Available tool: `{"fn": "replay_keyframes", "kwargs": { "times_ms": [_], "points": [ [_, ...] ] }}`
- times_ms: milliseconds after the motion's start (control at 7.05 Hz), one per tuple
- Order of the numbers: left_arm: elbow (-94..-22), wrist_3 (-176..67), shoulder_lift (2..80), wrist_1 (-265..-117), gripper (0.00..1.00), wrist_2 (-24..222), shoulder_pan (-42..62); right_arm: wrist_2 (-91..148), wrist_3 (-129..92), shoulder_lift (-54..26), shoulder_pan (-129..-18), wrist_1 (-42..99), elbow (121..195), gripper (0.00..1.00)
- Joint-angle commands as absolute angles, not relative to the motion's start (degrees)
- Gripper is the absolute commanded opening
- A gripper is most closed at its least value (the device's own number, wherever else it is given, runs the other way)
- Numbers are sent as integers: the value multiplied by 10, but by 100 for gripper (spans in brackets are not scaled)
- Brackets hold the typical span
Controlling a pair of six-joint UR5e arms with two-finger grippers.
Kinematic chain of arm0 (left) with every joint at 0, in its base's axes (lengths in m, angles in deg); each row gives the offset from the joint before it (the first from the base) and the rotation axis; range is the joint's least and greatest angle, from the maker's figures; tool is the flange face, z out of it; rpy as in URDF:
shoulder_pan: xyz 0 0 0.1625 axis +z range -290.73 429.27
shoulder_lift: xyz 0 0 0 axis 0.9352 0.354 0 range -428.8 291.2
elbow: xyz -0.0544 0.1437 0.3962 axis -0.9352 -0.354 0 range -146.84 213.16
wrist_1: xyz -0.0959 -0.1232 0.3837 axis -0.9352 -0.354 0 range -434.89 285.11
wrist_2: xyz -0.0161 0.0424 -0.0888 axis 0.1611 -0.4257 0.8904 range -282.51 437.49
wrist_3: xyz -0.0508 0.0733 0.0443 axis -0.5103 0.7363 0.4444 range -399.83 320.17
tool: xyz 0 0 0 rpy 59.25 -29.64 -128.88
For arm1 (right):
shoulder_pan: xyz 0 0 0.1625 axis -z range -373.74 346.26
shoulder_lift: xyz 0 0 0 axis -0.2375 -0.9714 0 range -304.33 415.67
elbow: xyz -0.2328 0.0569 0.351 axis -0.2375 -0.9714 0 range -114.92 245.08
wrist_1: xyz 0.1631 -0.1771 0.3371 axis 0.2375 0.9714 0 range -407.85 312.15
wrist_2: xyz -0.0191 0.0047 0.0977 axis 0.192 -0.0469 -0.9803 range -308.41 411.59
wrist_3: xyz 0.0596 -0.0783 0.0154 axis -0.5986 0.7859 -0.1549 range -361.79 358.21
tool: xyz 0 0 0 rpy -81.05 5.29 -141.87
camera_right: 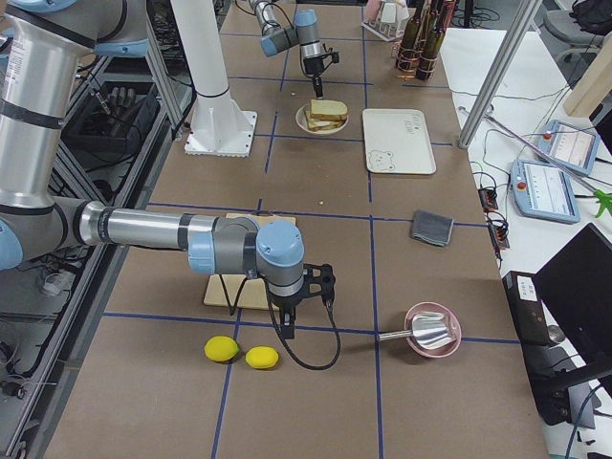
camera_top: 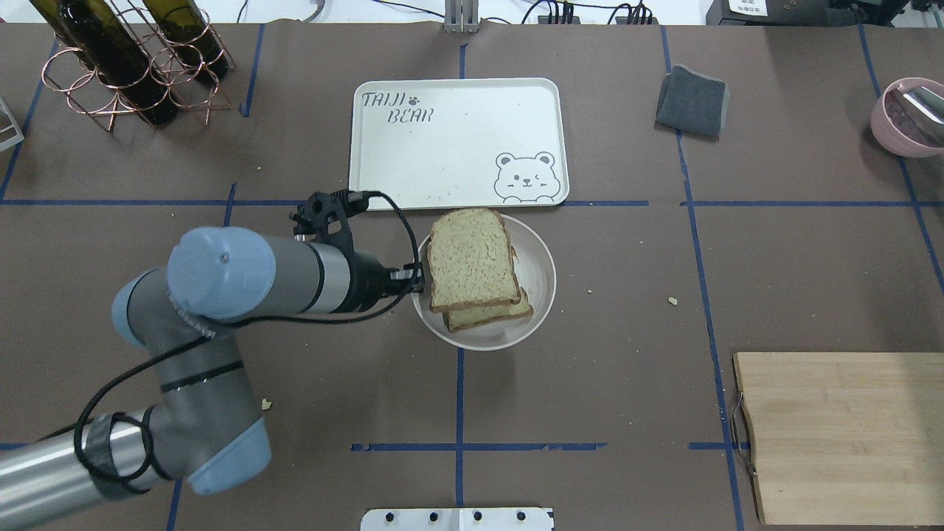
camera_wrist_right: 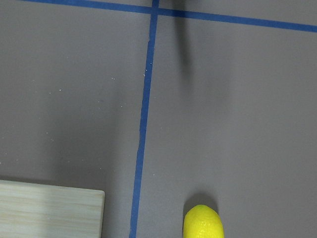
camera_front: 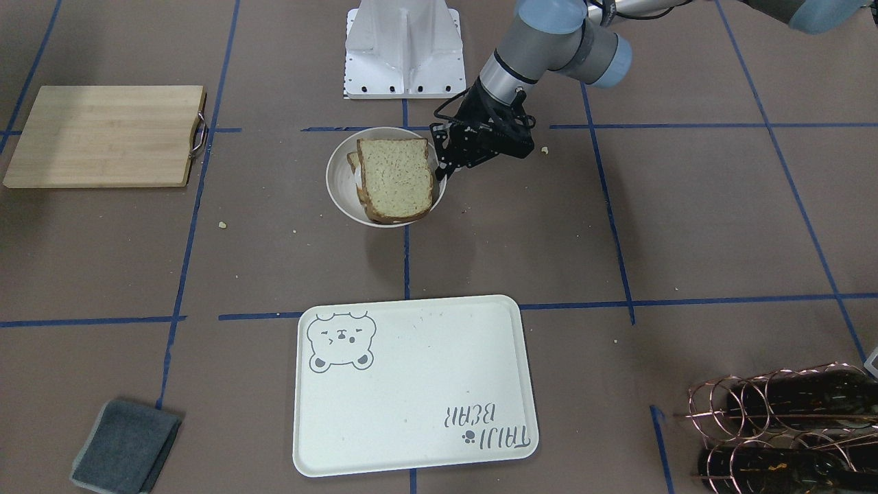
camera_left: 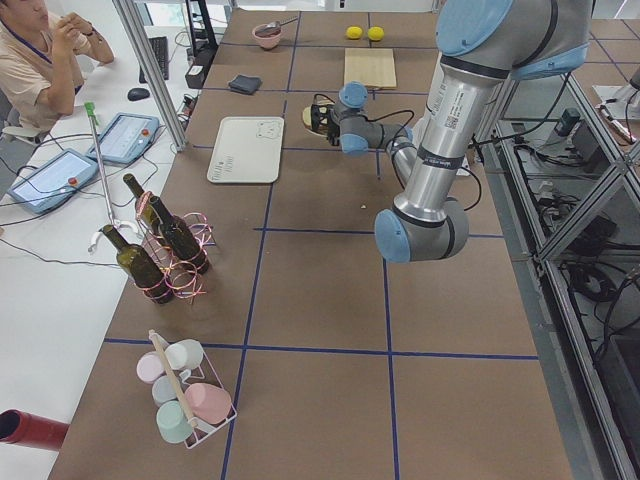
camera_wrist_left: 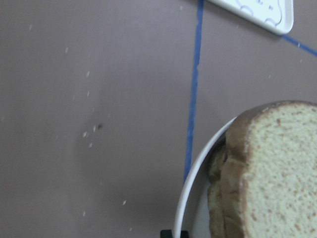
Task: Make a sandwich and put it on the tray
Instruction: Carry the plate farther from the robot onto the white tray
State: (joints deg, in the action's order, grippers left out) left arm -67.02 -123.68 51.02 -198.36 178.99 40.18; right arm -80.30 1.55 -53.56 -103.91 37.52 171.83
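Next, I open my left gripper to let go of the bowl on the cream tray [camera_front: 409,383], in between the bear drawing and the lettering.
The sandwich [camera_front: 394,177] is two speckled bread slices stacked in a round off-white bowl [camera_front: 336,185]; the egg is hidden between them. It also shows in the overhead view [camera_top: 472,259] and the left wrist view [camera_wrist_left: 277,173]. My left gripper [camera_front: 439,168] is shut on the bowl's rim [camera_top: 542,287] on the robot's left side, and the bowl seems slightly raised. The cream tray [camera_front: 411,384] with bear drawing lies bare beyond the bowl [camera_top: 457,140]. My right gripper [camera_right: 287,330] hangs near the cutting board's end, far from the bowl; I cannot tell whether it is open or shut.
A wooden cutting board [camera_top: 841,435] lies at the robot's right. Two lemons [camera_right: 222,349] sit near the right gripper, one in the right wrist view [camera_wrist_right: 203,223]. A grey cloth [camera_top: 692,101], a pink bowl [camera_top: 903,114] and a bottle rack [camera_top: 125,59] line the far side.
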Motion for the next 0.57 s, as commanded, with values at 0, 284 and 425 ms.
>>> {"fn": "replay_keyframes", "kwargs": {
  "times_ms": [0, 284, 425],
  "points": [
    [-534, -1165, 610, -1982, 0, 1838, 298, -803, 16, -535, -1039, 375, 1719, 100],
    [-364, -1120, 702, -2004, 0, 1844, 254, -804, 16, -535, -1039, 375, 1720, 100],
    [-275, -1109, 727, -2071, 0, 1844, 251, -803, 16, -535, -1039, 375, 1718, 100]
  ]
}}
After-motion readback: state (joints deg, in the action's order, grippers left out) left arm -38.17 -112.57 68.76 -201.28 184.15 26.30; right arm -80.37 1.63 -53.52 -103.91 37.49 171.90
